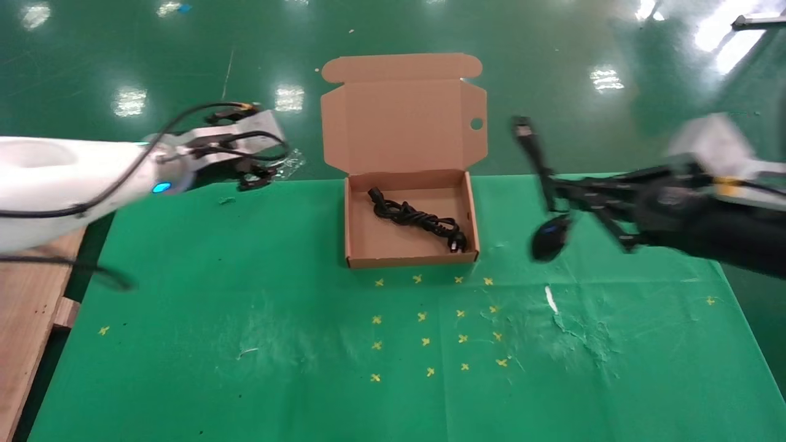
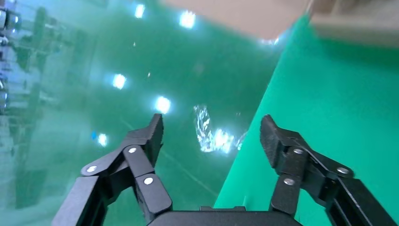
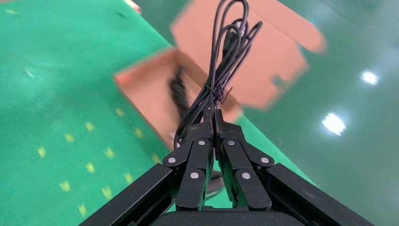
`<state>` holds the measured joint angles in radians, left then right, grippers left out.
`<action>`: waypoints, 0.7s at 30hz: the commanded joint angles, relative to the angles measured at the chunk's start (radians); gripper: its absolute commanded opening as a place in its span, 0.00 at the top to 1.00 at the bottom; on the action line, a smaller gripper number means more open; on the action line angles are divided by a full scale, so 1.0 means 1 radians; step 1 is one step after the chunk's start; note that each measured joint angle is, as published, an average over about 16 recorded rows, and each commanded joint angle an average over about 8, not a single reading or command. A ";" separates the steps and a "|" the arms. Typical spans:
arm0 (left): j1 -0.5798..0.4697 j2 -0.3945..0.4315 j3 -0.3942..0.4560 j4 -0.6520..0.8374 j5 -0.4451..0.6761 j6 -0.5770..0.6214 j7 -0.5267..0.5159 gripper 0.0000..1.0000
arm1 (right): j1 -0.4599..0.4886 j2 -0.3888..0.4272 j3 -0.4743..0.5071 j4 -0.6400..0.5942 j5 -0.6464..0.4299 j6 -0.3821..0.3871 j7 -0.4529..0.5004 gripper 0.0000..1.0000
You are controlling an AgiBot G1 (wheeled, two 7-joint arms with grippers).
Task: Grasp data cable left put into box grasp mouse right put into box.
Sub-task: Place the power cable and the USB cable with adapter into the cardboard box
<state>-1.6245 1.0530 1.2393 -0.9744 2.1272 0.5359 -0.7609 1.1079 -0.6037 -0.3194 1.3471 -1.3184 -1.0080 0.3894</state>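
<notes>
The black mouse, which hangs just above the cloth now, will be let go by my right gripper between the data cable and the box's front side (image 1: 414,238) (image 3: 160,106).
The brown cardboard box (image 1: 410,263) sits open at the table's middle back, lid raised. The bundled black data cable (image 1: 417,220) lies inside it. My right gripper (image 1: 556,190) hovers right of the box, shut on the mouse's tied cord (image 3: 226,52), which sticks up past the fingertips. The black mouse (image 1: 548,239) hangs below, just above the cloth. In the right wrist view my right gripper (image 3: 214,115) points toward the box (image 3: 150,94) and the data cable (image 3: 178,89). My left gripper (image 1: 264,147) is open and empty at the table's back left edge; in its wrist view the left gripper (image 2: 212,125) holds nothing.
Green cloth (image 2: 339,117) covers the table, with yellow cross marks (image 1: 430,325) in front of the box and a white scrap (image 1: 551,299). A clear plastic wrapper (image 1: 291,162) lies by the back edge. A wooden surface (image 1: 24,319) borders the left side.
</notes>
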 commanded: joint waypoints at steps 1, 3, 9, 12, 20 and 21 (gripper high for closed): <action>0.003 -0.054 -0.009 -0.044 -0.015 0.004 -0.005 0.00 | 0.038 -0.054 -0.030 0.001 -0.028 -0.002 0.005 1.00; 0.004 -0.059 -0.010 -0.056 -0.008 0.007 -0.014 0.00 | 0.072 -0.126 -0.069 -0.011 -0.083 0.018 0.005 1.00; 0.007 -0.064 -0.012 -0.072 0.014 0.012 -0.037 0.00 | 0.146 -0.341 -0.164 -0.123 -0.202 0.076 -0.034 1.00; 0.009 -0.065 -0.013 -0.077 0.023 0.014 -0.047 0.00 | 0.181 -0.436 -0.197 -0.238 -0.223 0.083 -0.086 1.00; 0.012 -0.066 -0.016 -0.088 0.042 0.019 -0.065 0.00 | 0.247 -0.564 -0.222 -0.576 -0.229 0.091 -0.251 1.00; 0.012 -0.066 -0.016 -0.089 0.043 0.019 -0.066 0.00 | 0.249 -0.566 -0.219 -0.610 -0.224 0.092 -0.266 1.00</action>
<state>-1.6130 0.9861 1.2236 -1.0625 2.1690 0.5549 -0.8259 1.3497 -1.1582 -0.5354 0.7617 -1.5420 -0.9162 0.1331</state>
